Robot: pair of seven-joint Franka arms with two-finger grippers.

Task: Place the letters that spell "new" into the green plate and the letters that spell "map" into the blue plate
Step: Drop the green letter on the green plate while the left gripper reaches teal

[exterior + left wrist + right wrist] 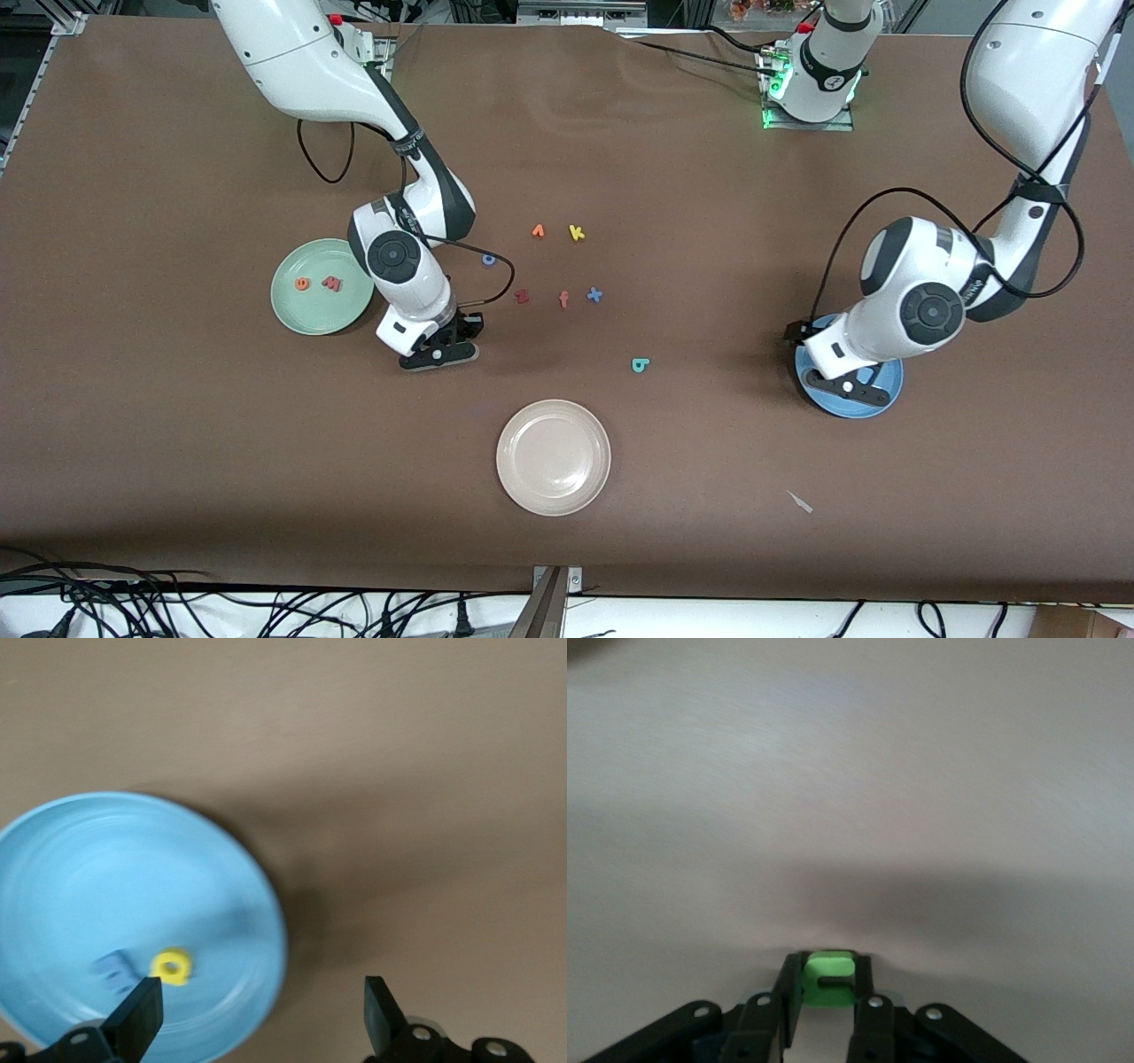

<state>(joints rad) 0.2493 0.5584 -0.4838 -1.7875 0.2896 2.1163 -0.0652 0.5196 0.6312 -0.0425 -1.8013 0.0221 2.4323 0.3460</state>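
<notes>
My right gripper needs to let go of the green n in the green plate [339,299], close beside the salmon w.
My right gripper [438,353] is low at the table beside the green plate [301,315], shut on the green n [830,979]. An orange e [302,283] and a salmon w [331,283] lie in that plate. My left gripper [849,383] hangs over the blue plate [833,406] with its jaws wide open and nothing between them [261,1001]. In the blue plate [106,859] lie the yellow a [172,966] and the blue m [112,972]. The teal p [640,364] lies on the bare table between the two arms.
A cream plate [554,456] sits nearer to the front camera at mid-table. Loose letters lie farther off: orange v [538,231], yellow k [577,233], blue o [488,260], dark red z [522,296], orange f [563,299], blue x [594,295].
</notes>
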